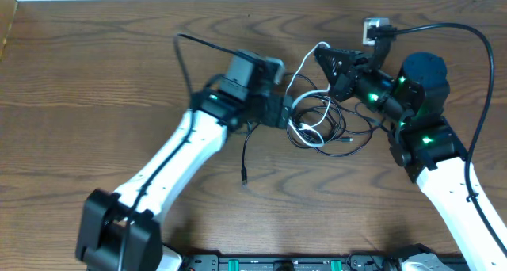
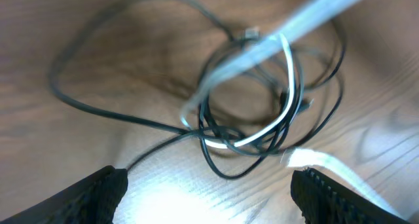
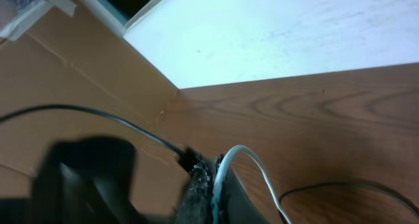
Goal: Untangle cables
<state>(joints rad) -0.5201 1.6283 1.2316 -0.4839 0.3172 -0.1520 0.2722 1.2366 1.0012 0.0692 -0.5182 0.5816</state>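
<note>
I should close my left gripper on the bend [image 1: 291, 113] [image 2: 186, 115] of the white cable, at the side of the black loops closest to my left arm.
The cables lie in a tangle [image 1: 321, 122] on the wooden table between the two arms: thin black cords looped together with a white one [image 1: 307, 133]. One loose black end [image 1: 245, 176] trails toward the front. My left gripper [image 1: 287, 112] sits just left of the tangle, open and empty. In the left wrist view its fingers [image 2: 98, 192] stand wide apart, with the knot of cables [image 2: 249, 119] ahead of them. My right gripper [image 1: 321, 53] is raised behind the tangle and is shut on the white cable [image 3: 252, 160], which arches out of the jaws.
The small white block [image 1: 372, 29] near the table's back edge is the right arm's wrist camera, with its thick black wire [image 1: 459, 29]. A white surface [image 3: 294, 27] and brown board [image 3: 85, 73] lie beyond the table.
</note>
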